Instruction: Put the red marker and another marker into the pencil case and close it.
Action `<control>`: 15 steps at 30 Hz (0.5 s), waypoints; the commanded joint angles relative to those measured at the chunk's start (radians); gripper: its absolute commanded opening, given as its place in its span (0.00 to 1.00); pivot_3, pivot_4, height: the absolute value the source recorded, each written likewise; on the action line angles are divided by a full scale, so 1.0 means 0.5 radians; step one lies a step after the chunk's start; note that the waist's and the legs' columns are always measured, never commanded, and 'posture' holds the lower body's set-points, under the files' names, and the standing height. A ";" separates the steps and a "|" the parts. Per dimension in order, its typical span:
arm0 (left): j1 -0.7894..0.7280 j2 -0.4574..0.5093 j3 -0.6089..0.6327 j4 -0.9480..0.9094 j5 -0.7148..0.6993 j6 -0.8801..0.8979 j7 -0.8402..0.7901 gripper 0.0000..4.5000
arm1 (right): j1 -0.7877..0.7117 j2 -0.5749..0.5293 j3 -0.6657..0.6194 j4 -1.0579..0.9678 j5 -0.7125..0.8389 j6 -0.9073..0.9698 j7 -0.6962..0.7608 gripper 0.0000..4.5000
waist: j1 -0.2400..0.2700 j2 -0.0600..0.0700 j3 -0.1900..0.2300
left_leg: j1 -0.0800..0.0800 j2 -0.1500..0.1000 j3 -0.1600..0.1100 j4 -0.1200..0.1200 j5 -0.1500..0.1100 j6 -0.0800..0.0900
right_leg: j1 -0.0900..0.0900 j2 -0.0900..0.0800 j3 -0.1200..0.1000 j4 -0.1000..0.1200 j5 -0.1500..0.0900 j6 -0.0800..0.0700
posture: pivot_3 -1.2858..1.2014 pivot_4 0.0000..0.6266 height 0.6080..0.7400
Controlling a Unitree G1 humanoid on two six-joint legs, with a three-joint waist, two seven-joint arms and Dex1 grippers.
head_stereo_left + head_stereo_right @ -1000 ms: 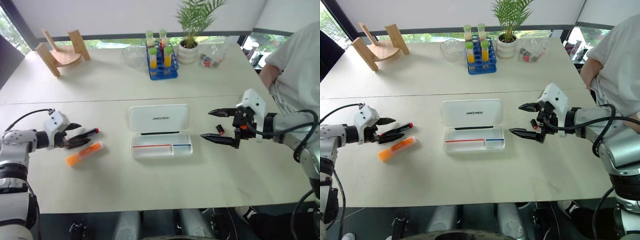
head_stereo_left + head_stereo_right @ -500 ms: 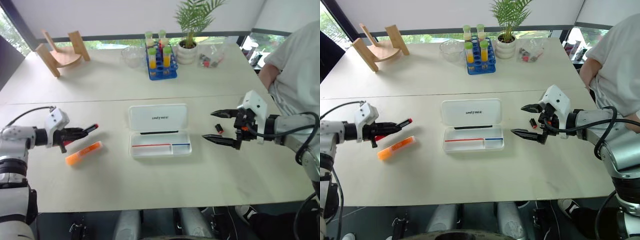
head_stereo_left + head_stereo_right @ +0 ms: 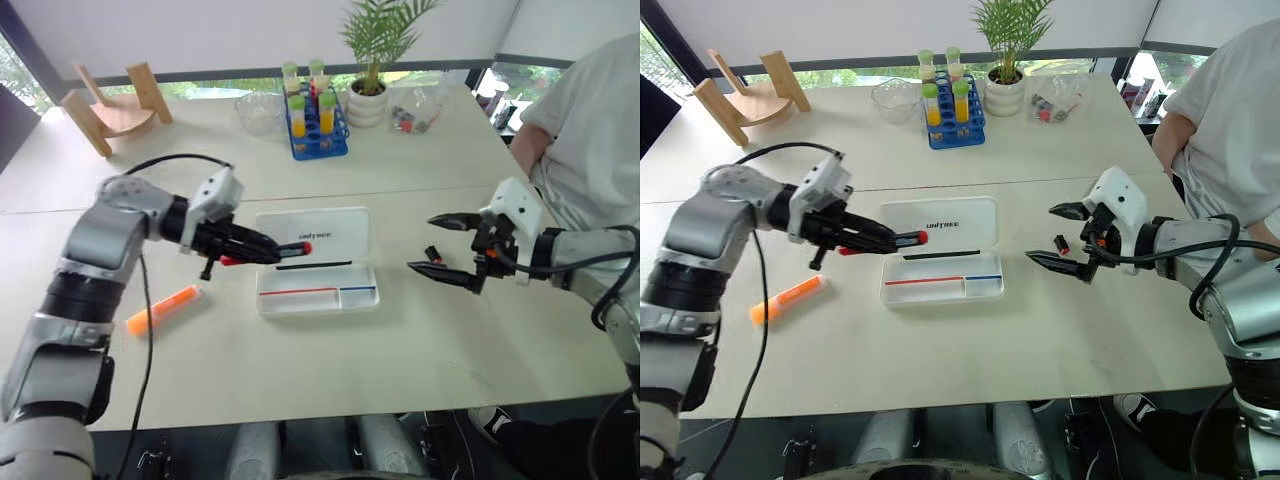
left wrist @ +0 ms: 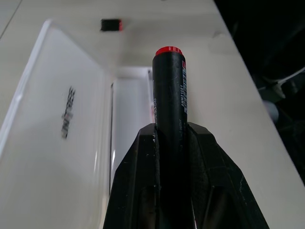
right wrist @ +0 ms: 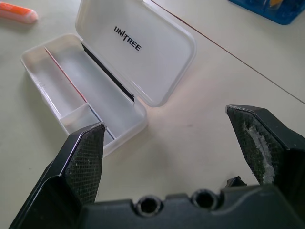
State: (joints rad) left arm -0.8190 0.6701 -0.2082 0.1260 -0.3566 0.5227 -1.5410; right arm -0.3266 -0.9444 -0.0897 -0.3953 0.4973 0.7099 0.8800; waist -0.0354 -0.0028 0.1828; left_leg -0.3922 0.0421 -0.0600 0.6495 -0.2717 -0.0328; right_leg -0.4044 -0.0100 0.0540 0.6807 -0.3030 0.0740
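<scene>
My left gripper has the red marker, now level above the case's open lid. I should set it down with that gripper in the long compartment (image 3: 313, 271) (image 4: 120, 137) next to the hinge of the pencil case.
My left gripper (image 3: 262, 250) is shut on the red marker (image 4: 169, 90), a slim black barrel with a red end (image 3: 300, 248). It holds the marker roughly level, above the left part of the pencil case's open lid (image 3: 335, 228). The pencil case (image 5: 109, 71) lies open mid-table, and its tray (image 3: 320, 291) has nothing in it. The orange highlighter (image 3: 163, 309) lies on the table to the left of the case. My right gripper (image 3: 438, 244) hangs open a little to the right of the case, nothing between its fingers (image 5: 83, 157).
A small black-and-red cap (image 3: 1060, 243) lies on the table by the right gripper. At the back stand a blue rack of tubes (image 3: 318, 125), a glass bowl (image 3: 258, 112), a potted plant (image 3: 375, 95) and a wooden stand (image 3: 110, 105). A person (image 3: 590, 130) sits at the right edge.
My left gripper shut on the red marker, lifted it off the table and carried it right, to above the case lid. The right gripper stayed put. The highlighter has not moved.
</scene>
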 commanded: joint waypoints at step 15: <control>-0.077 -0.449 -0.379 0.063 0.475 0.053 0.643 0.05 | 0.101 0.059 -0.081 -0.187 0.006 -0.010 -0.160 1.00 | -0.008 -0.002 0.001 | 0.000 -0.001 -0.001 -0.001 0.000 0.000 | -0.001 0.000 0.002 0.000 0.000 0.000 | 0.52 0.24 1.00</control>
State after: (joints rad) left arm -0.8549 0.4442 -0.4002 0.1972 -0.1229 0.5352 -1.2309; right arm -0.2757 -0.9206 -0.0951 -0.4608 0.4957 0.7139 0.8045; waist -0.0394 -0.0037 0.1834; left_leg -0.3922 0.0416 -0.0605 0.6489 -0.2716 -0.0327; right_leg -0.4048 -0.0099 0.0548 0.6807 -0.3032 0.0742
